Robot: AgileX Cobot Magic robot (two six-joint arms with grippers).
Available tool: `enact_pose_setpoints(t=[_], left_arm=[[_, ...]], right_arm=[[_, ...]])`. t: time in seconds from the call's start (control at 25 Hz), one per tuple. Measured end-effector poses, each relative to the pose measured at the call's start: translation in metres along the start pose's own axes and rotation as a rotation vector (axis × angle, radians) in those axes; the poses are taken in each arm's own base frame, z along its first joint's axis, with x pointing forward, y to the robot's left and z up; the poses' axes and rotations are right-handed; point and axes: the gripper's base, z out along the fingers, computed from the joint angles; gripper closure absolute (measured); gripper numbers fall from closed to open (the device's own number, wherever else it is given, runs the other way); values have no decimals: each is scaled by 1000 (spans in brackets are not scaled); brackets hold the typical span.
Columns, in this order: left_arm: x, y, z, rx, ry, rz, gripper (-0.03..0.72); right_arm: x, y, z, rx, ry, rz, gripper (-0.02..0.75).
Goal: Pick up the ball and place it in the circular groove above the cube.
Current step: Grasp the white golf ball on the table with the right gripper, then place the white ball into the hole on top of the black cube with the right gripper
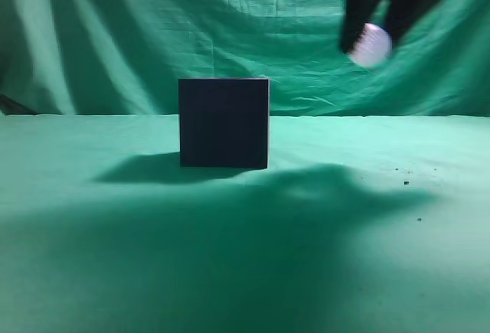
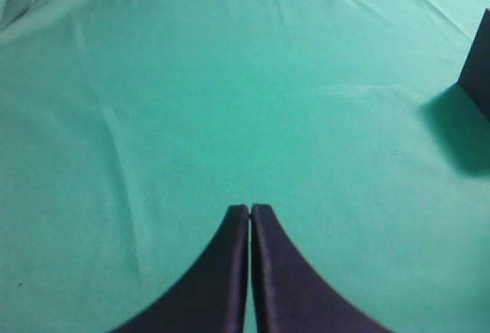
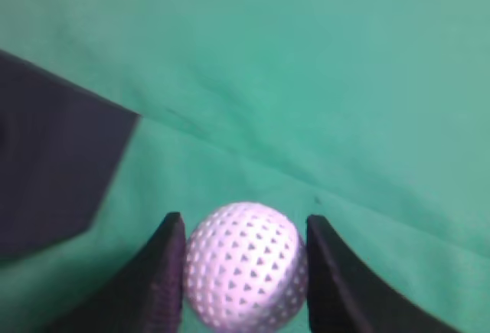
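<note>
My right gripper will release the ball, now held in the air off to the side of the cube, in the groove at the middle of the dark cube's top [image 1: 228,77].
The dark cube [image 1: 223,123] stands on the green cloth at the middle of the exterior view. Its top groove is hidden from this low angle. My right gripper [image 1: 373,42] is high at the upper right, well above and to the right of the cube. It is shut on the white dimpled ball [image 1: 370,45]. In the right wrist view the ball [image 3: 245,266] sits between the two jaws [image 3: 245,230], and the cube [image 3: 53,172] lies at the left. My left gripper [image 2: 250,210] is shut and empty over bare cloth. A corner of the cube [image 2: 480,65] shows at that view's right edge.
Green cloth covers the table [image 1: 383,256] and hangs as a backdrop [image 1: 153,27]. A few dark specks [image 1: 406,183] lie on the cloth at the right. The arms' shadows fall across the front of the table.
</note>
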Motion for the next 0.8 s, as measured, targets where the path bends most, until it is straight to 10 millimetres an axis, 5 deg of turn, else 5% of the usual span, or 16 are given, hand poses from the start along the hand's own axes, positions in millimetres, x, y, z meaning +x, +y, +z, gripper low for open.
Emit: enact_pose_setpoints(t=[0.2, 0.36, 0.6, 0.8], left_arm=[[0, 0, 0, 0, 0, 0, 688], [0, 0, 0, 0, 0, 0, 688], [0, 0, 0, 0, 0, 0, 688], [0, 0, 0, 0, 0, 0, 688]], right_arm=[[-23, 63, -22, -80, -92, -149, 451], [-28, 101, -11, -128, -114, -225, 451], [-29, 110, 26, -126, -83, -239, 451], [-29, 110, 35, -124, -80, -237, 451]])
